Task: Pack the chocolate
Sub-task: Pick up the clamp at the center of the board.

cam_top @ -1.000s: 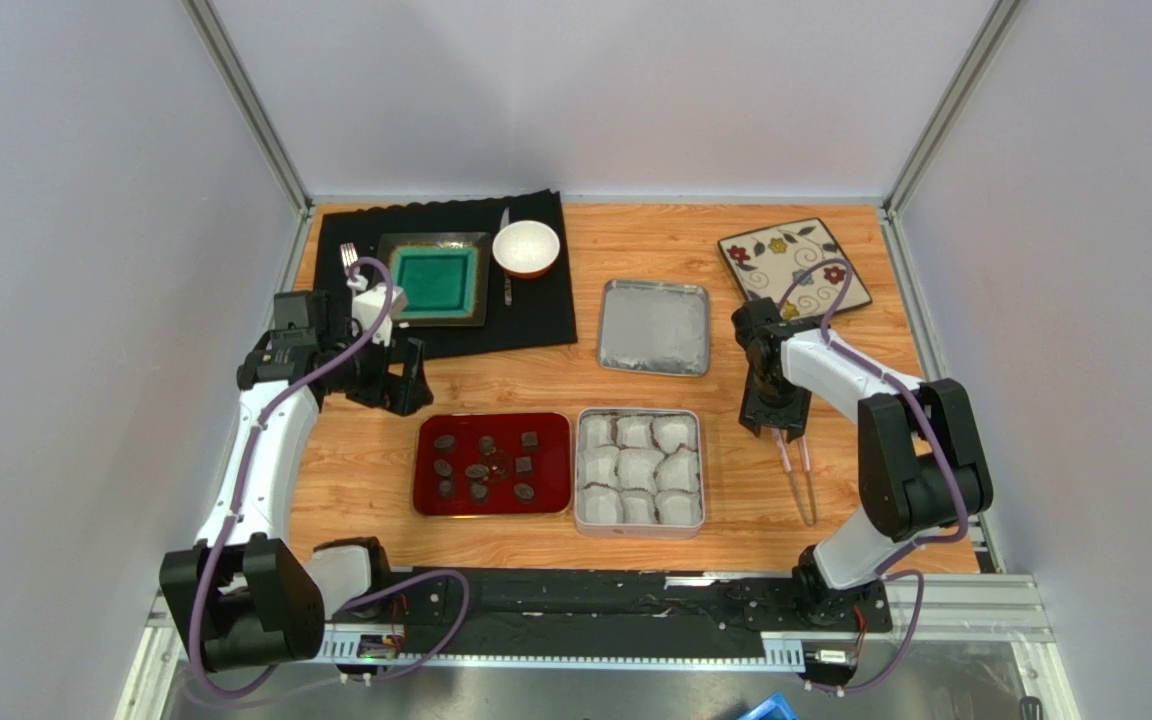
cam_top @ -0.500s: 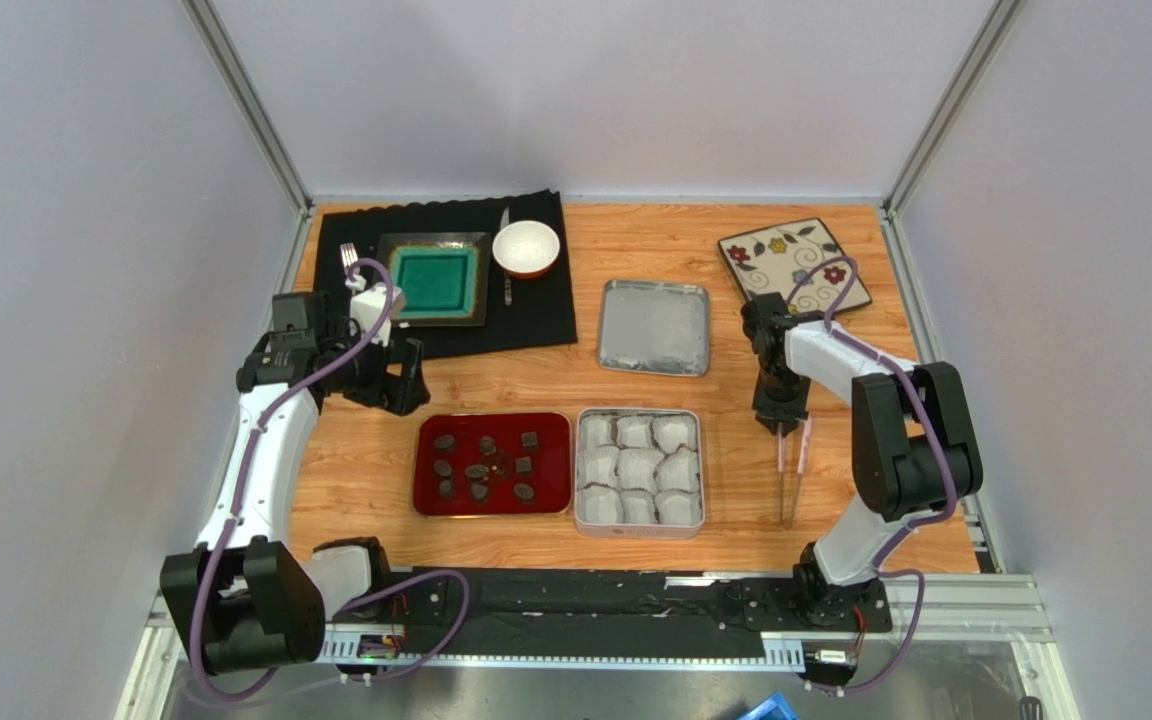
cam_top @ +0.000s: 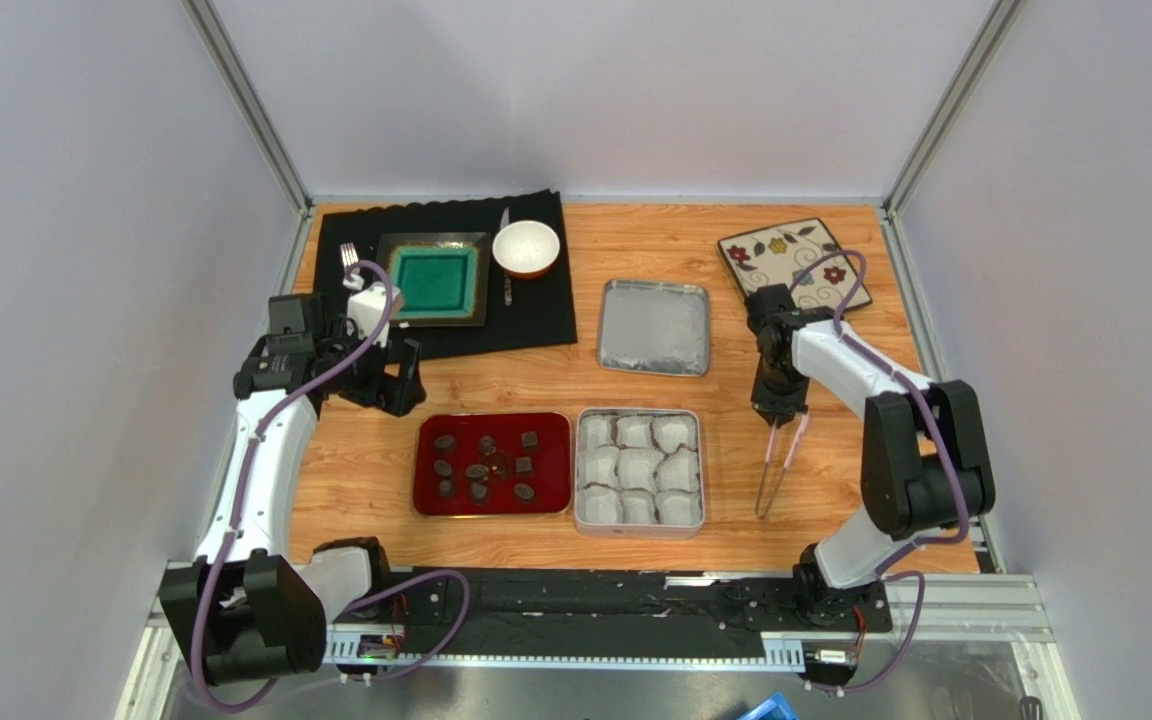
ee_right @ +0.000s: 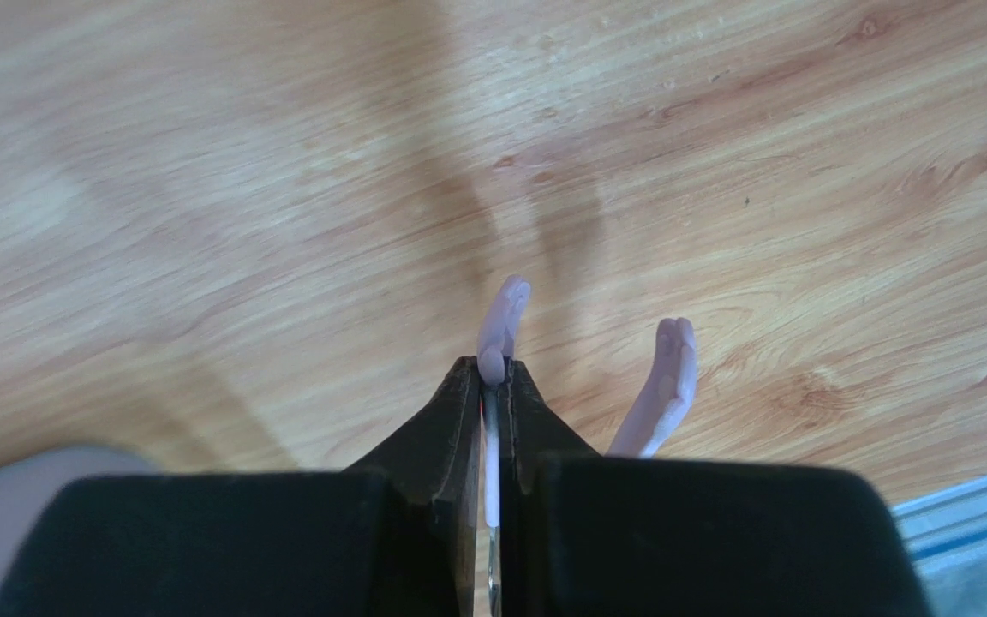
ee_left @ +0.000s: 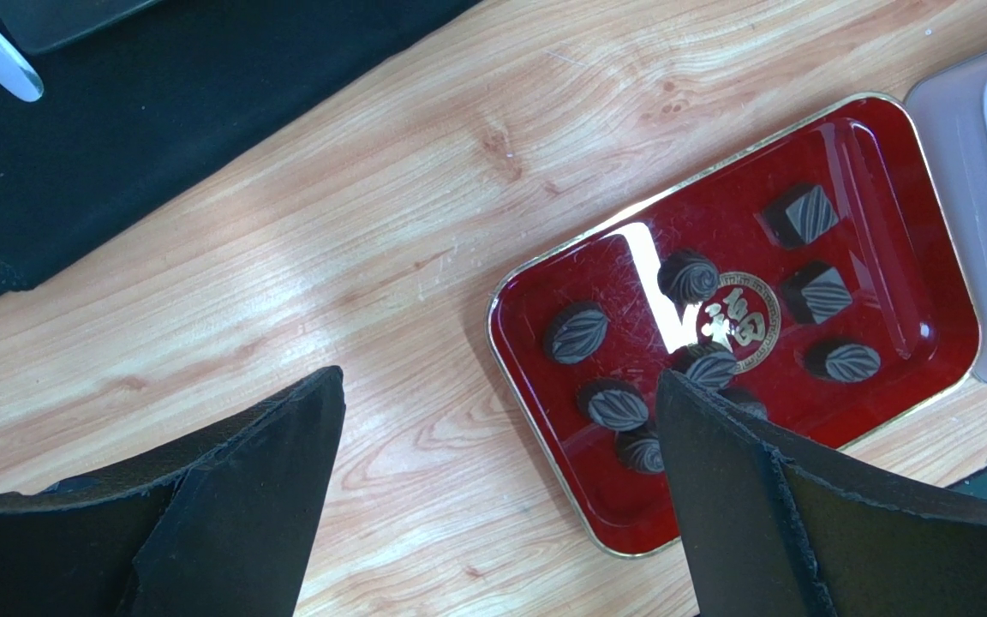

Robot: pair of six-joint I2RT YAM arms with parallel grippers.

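Note:
My right gripper is going to the red tray's side. It will let go of the lilac tongs across the tin's near corner (cam_top: 599, 512) beside the red tray.
Several dark chocolate (cam_top: 486, 465) pieces lie on a red tray (cam_top: 425, 507); the left wrist view shows their ribbed tops (ee_left: 576, 332). Right of the tray stands an open tin (cam_top: 582, 525) filled with white paper cups. My left gripper (cam_top: 387, 383) hangs open left of the tray's far corner, its jaws (ee_left: 499, 386) wide apart with nothing between them. My right gripper (cam_top: 781, 408) is shut on one arm of lilac tongs (cam_top: 770, 468), right of the tin. The clamped arm (ee_right: 505, 315) sticks out past the jaws, and the other arm (ee_right: 666, 373) stays free.
The tin's lid (cam_top: 654, 327) lies behind the tin. A floral plate (cam_top: 793, 267) sits at the back right. On a black cloth (cam_top: 537, 323) at the back left are a green plate (cam_top: 435, 281), a white bowl (cam_top: 525, 248) and cutlery.
My right gripper has shut on the tongs and, staying right of the tin, swung their bent end left, pointing toward the near edge. The left arm has barely shifted.

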